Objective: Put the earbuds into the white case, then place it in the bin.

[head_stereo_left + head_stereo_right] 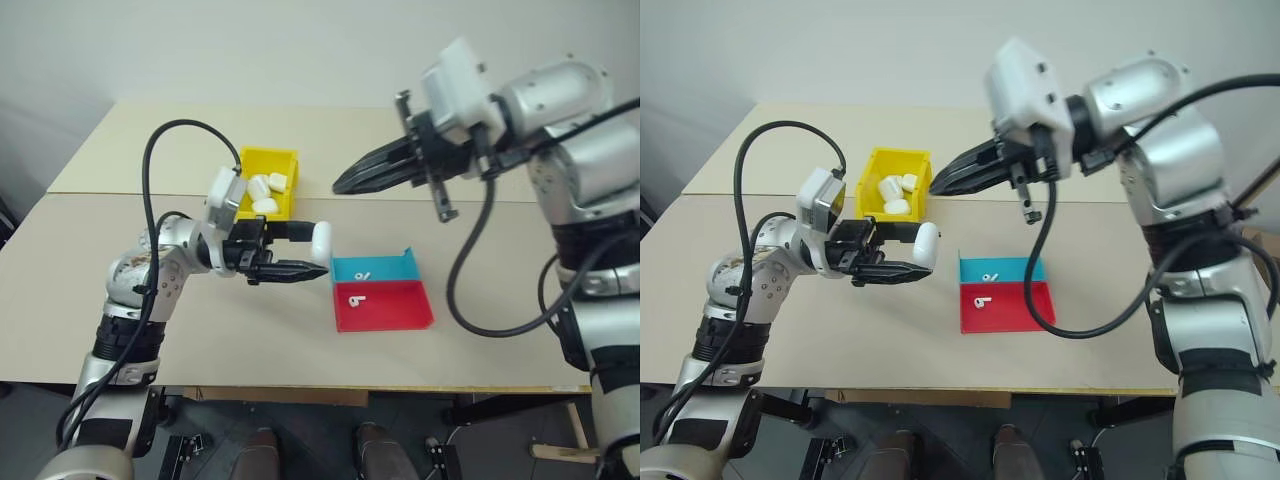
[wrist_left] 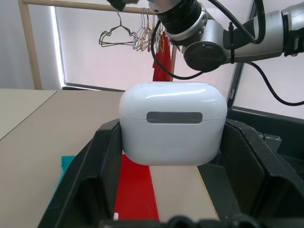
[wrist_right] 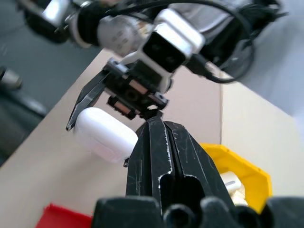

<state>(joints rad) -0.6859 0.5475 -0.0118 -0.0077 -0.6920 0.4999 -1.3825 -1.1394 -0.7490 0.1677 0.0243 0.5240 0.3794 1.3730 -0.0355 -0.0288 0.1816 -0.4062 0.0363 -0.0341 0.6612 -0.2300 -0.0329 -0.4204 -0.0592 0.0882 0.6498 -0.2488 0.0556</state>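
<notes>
The white case will go down from my left gripper into the yellow bin (image 1: 271,167) behind the other white cases.
My left gripper (image 1: 312,252) is shut on the white case (image 1: 321,238), holding it level above the table with its lid closed. In the left wrist view the case (image 2: 172,122) sits between the two black fingers (image 2: 102,159). One earbud (image 1: 355,299) lies in the red half of the tray, and another small white piece (image 1: 362,275) lies in the blue half. The yellow bin (image 1: 283,158) stands behind the left gripper. My right gripper (image 1: 340,184) hovers high over the table, shut and empty, pointing toward the bin.
The blue-and-red tray (image 1: 390,315) lies on the table to the right of the held case. Several other white cases (image 1: 266,187) lie in the bin. A seam (image 1: 100,194) crosses the tabletop behind my left arm.
</notes>
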